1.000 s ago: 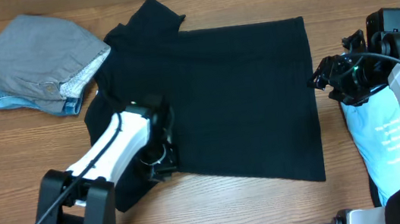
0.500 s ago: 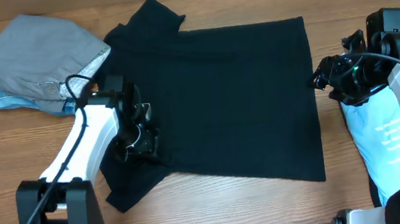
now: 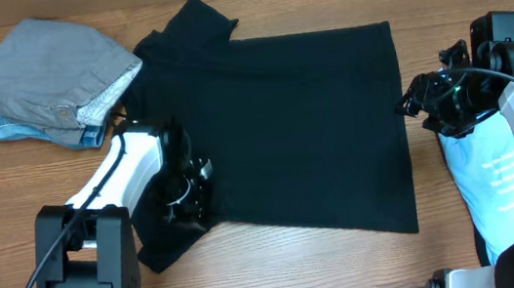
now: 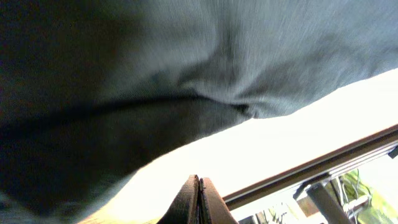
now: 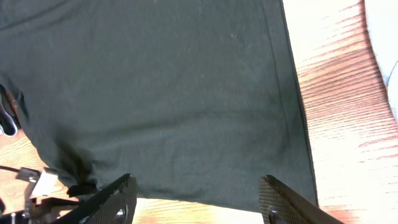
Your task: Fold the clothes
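My left gripper's closed fingers are empty next to the bunched sleeve of the black T-shirt, so they should open, take the sleeve's edge [image 3: 205,232] and spread it flat.
The black T-shirt [image 3: 284,121] lies spread flat across the middle of the table, collar end to the left and hem to the right. My left gripper [image 3: 185,186] is low over the shirt's left part, near a sleeve. In the left wrist view its fingers [image 4: 200,198] are pressed shut with nothing seen between them, and dark cloth [image 4: 124,81] fills the view above them. My right gripper [image 3: 417,101] is open beside the shirt's right edge. In the right wrist view its fingers [image 5: 199,202] frame the shirt [image 5: 161,93]. A light blue T-shirt [image 3: 499,178] with white print lies under my right arm.
A pile of folded grey and pale blue clothes [image 3: 58,82] sits at the back left. Bare wooden table [image 3: 283,274] runs along the front edge and shows in the right wrist view [image 5: 348,112] to the right of the shirt.
My left arm swung left over the shirt, then came back a little toward the front. The lower-left sleeve now shows. The right arm has not moved.
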